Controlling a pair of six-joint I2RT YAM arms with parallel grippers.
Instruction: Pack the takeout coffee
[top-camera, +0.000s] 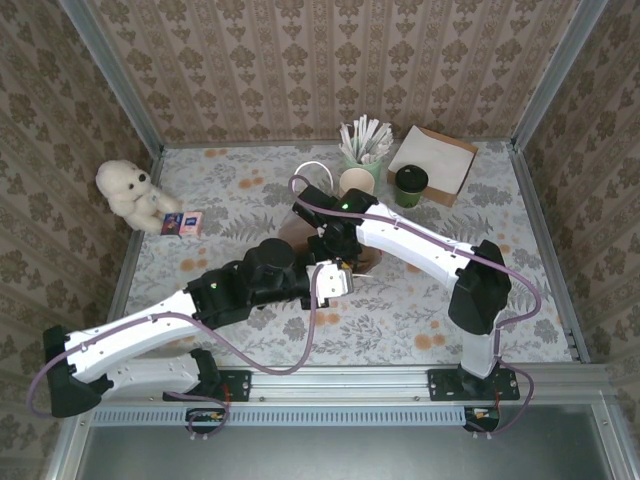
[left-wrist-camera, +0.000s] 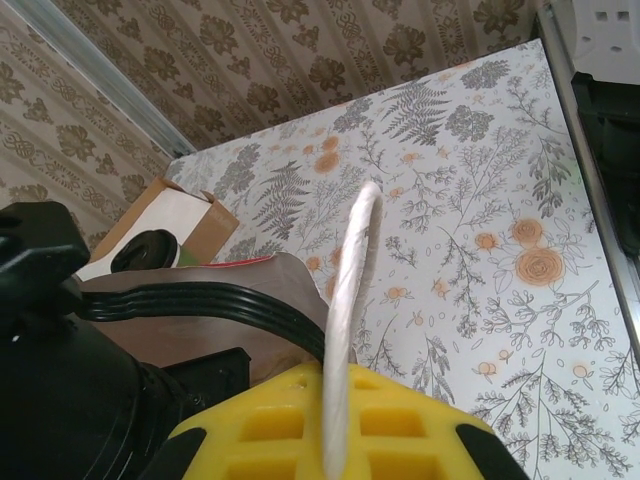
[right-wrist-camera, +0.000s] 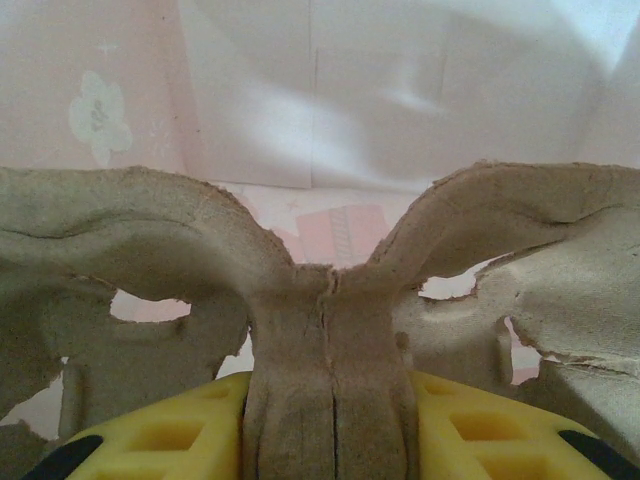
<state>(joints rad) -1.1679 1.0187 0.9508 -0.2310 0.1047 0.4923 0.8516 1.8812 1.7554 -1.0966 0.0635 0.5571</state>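
Next, I let go of the paper bag's white handle, since my left gripper holds only that while the cup carrier is inside, and grip the bag's side edge (top-camera: 288, 232).
The takeout coffee (top-camera: 411, 185), a dark green cup with a black lid, stands at the back right beside a cardboard box; its lid (left-wrist-camera: 150, 250) also shows in the left wrist view. My left gripper (left-wrist-camera: 335, 405) is shut on a white twisted handle (left-wrist-camera: 350, 280) of the paper bag (left-wrist-camera: 265, 290). Mid-table, the bag lies mostly hidden under both arms, with a white handle loop (top-camera: 311, 163) sticking out behind. My right gripper (right-wrist-camera: 330, 425) is shut on the middle ridge of a grey pulp cup carrier (right-wrist-camera: 330, 330), with pale bag walls around it.
A cream paper cup (top-camera: 355, 182) and a pale green cup of white sticks (top-camera: 365, 148) stand next to the coffee. The napkin box (top-camera: 435, 160) is at the back right. A white teddy bear (top-camera: 130, 195) and a small packet (top-camera: 182, 223) sit at the left.
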